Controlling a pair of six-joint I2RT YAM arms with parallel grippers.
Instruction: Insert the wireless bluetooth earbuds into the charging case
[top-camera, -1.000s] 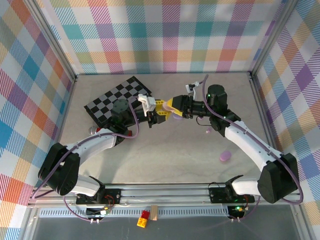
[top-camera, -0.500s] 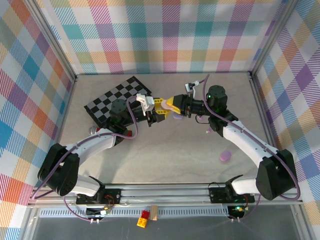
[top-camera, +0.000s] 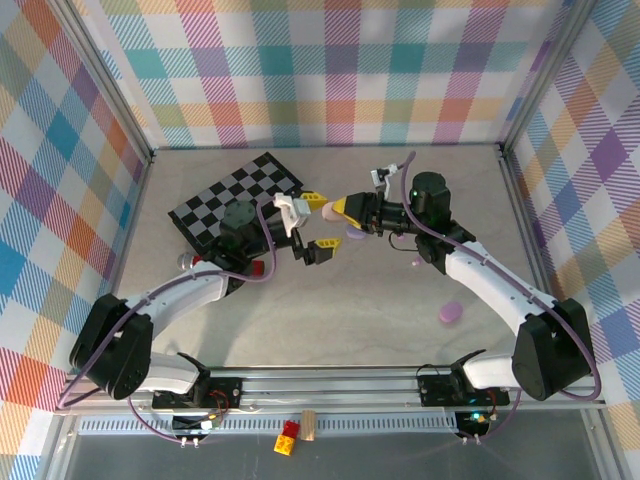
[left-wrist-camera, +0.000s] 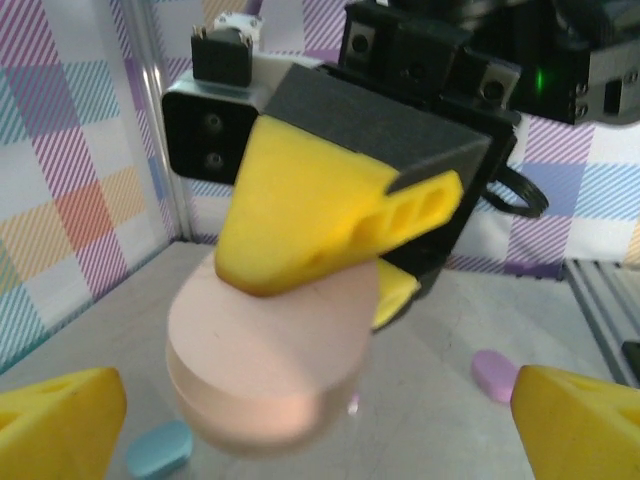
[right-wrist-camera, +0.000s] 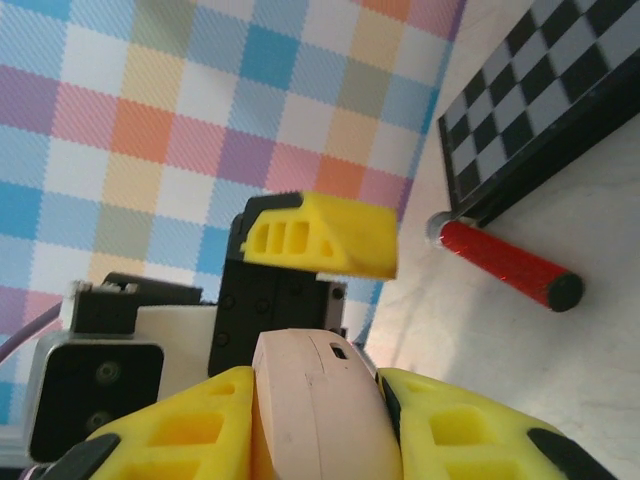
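Next, my right gripper sets the pink oval charging case, now on edge above the table's middle, down on the table (top-camera: 318, 258) under the front yellow finger of my left gripper.
My right gripper (top-camera: 345, 208) is shut on a pink oval charging case (right-wrist-camera: 320, 410), which stands on edge between its yellow fingers (right-wrist-camera: 190, 430) above the table's middle. In the left wrist view the same case (left-wrist-camera: 270, 370) hangs in front of me under one of the right gripper's fingers (left-wrist-camera: 320, 225). My left gripper (top-camera: 316, 224) faces it from the left, open wide and holding nothing, with its fingertips (left-wrist-camera: 60, 420) at the two lower corners of that view. A tiny pastel earbud (top-camera: 415, 262) lies on the table to the right.
A purple case (top-camera: 450, 313) lies at the right front, and a teal one (left-wrist-camera: 160, 450) lies near the left gripper. A checkerboard (top-camera: 235, 195) sits back left with a red cylinder (right-wrist-camera: 500, 265) beside it. Plaid walls stand on three sides.
My left gripper has opened, let go of the pink case and drawn back a little. The right gripper has closed on the case and now holds it alone.
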